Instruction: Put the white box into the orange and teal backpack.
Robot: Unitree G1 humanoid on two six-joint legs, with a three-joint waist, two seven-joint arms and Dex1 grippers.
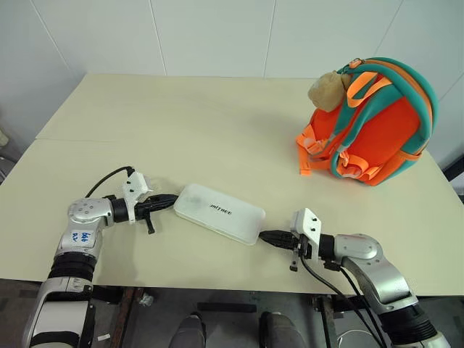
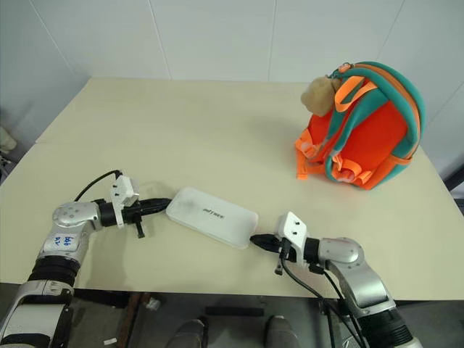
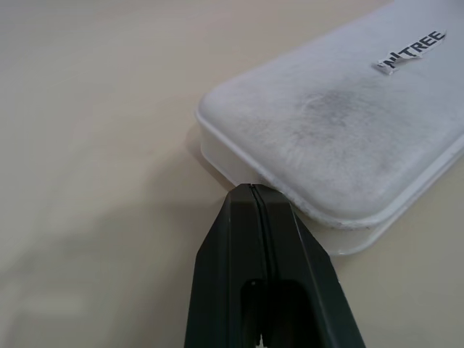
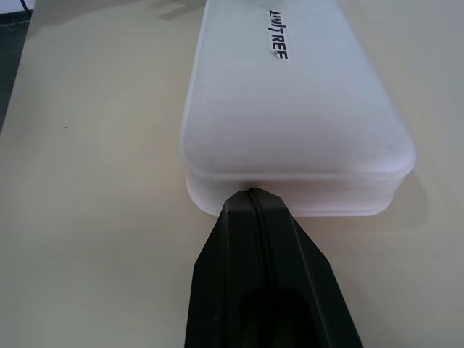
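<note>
My left gripper will back off, since it is shut and only pressing on the white box's end, then open, turn and grip the lid and bottom side [image 1: 196, 200] there.
The white box [image 1: 220, 212] lies flat on the cream table [image 1: 181, 130] near its front edge, small dark lettering on its lid. My left gripper [image 1: 172, 202] is shut, its tip against the box's left end [image 3: 290, 196]. From the other side my right gripper [image 1: 264, 235] is shut too, tip at the box's right end [image 4: 290, 196]. Nothing sits between either pair of fingers. The orange and teal backpack [image 1: 377, 123] stands upright at the far right of the table, a tan plush toy [image 1: 328, 90] hanging at its top.
A white wall [image 1: 217, 36] runs behind the table. A seam [image 1: 87, 139] crosses the tabletop on the left. Bare tabletop lies between the box and the backpack. The table's front edge is just below both arms.
</note>
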